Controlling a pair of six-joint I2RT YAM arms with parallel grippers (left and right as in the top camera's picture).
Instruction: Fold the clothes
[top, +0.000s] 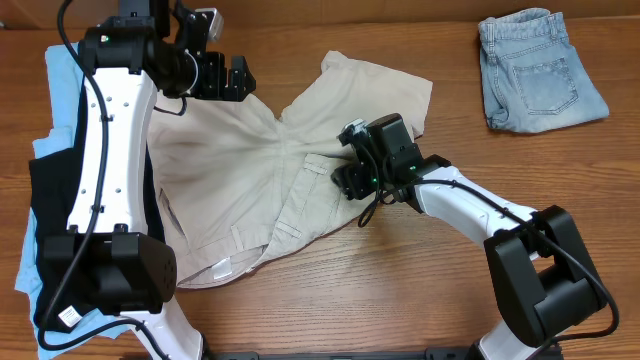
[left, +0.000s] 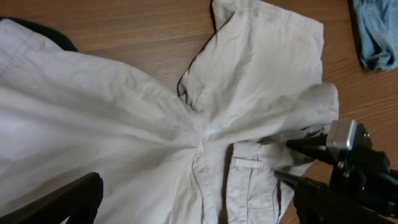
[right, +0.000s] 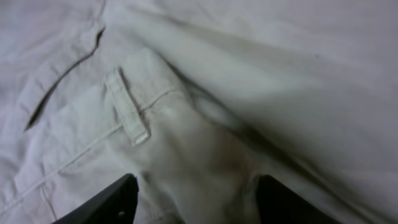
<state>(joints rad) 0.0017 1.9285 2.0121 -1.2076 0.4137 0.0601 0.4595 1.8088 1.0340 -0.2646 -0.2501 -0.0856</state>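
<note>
Next, my right gripper takes the bunched cloth (right: 202, 168) where one end of the shorts' waistband lies folded up over the shorts, and then pulls that waistband straight.
The beige khaki shorts (top: 250, 160) lie spread out mid-table, waistband toward the front. My left gripper (top: 228, 78) hovers open above their upper left part; the left wrist view shows its jaws wide apart over the crotch seam (left: 199, 146), holding nothing. My right gripper (top: 345, 180) rests low on the shorts by the folded-over waistband, its jaws open. In the right wrist view a bulge of beige cloth (right: 199, 155) sits between its spread fingers (right: 106, 202), beside a belt loop (right: 127, 109). The left wrist view also shows the right gripper (left: 295, 162) by the folded-over waistband.
Pale denim shorts (top: 540, 70) lie folded at the back right. A light-blue garment (top: 55, 100) and a black one (top: 45, 210) lie at the left under the left arm. Bare wood (top: 400, 290) shows in front of the shorts.
</note>
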